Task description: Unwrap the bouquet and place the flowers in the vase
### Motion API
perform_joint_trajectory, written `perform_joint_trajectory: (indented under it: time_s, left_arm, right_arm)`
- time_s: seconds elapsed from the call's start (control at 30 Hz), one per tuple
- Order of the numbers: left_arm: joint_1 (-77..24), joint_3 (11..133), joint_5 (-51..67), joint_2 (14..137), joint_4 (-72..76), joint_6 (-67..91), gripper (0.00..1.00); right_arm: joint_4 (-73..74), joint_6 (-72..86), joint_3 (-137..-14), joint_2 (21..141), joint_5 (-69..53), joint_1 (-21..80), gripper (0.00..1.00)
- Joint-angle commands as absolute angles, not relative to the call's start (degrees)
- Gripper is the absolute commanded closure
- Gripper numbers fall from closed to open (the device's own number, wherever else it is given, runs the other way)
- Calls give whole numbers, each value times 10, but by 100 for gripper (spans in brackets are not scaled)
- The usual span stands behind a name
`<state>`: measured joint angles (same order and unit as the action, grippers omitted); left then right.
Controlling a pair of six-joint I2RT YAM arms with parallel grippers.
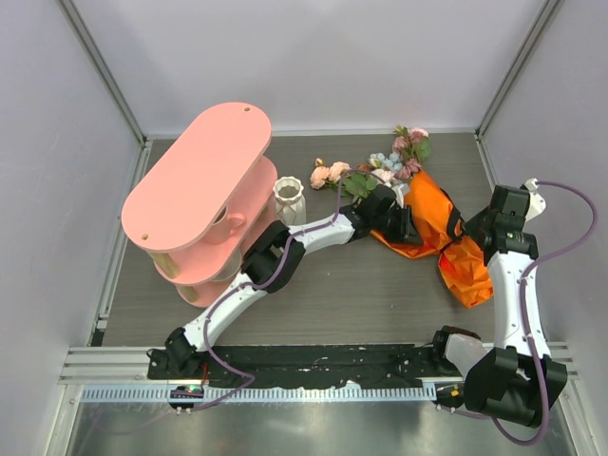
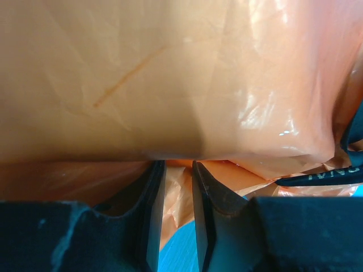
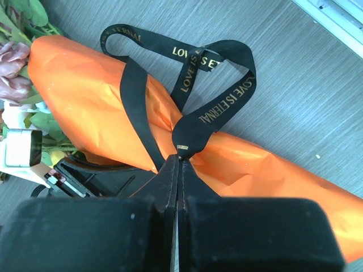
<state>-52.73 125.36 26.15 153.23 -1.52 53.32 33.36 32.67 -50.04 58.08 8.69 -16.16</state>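
The black ribbon is still looped around the paper and my right gripper has only a fold of it, so it should open and take the ribbon's gathered part [image 2: 300, 179] lower down.
The bouquet [image 1: 432, 220] lies on the table right of centre, its orange paper cone pointing toward the near right. The flowers [image 1: 385, 166], pink, peach and pale blue, spill out at its far end. My left gripper [image 1: 404, 225] is shut on the cone's paper [image 2: 170, 79] near the flower end; a fold of orange paper sits between its fingers [image 2: 177, 164]. The black ribbon [image 3: 195, 127] is looped around the cone, and my right gripper [image 3: 180, 158] is shut at the ribbon's knot. The white ribbed vase [image 1: 290, 200] stands upright left of the flowers.
A tall pink three-tier shelf [image 1: 204, 199] stands at the left with a cup [image 1: 220, 228] inside it, close beside the vase. White walls enclose the table on three sides. The left arm stretches across the middle of the table.
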Motion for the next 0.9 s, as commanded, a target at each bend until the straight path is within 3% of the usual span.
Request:
perform_joint_trajectory:
  time_s: [0.0,0.5,0.57,0.6,0.63,0.87]
  left_arm:
    - [-523,1257,241,1520,-64,510,70]
    - [-521,1169,356,1405,80,538,59]
    - [-523,1174,358,1404,107,550,60]
    - [-524,1181,360,1408,119,560,60]
    - [-525,1188,361,1423,126,573,61]
    - [-531,1266,363,1508,129,607,63]
  right_arm:
    - [328,319,-537,570,128,-161,99]
    - [345,333,-422,566,7,-154,95]
    - [358,332,-422,546,18,-154,84]
    - [359,330,-422,541,25,-154,71]
    - [361,329,-424,536,36,-156,66]
    - [386,331,-463,543,103,-160,53]
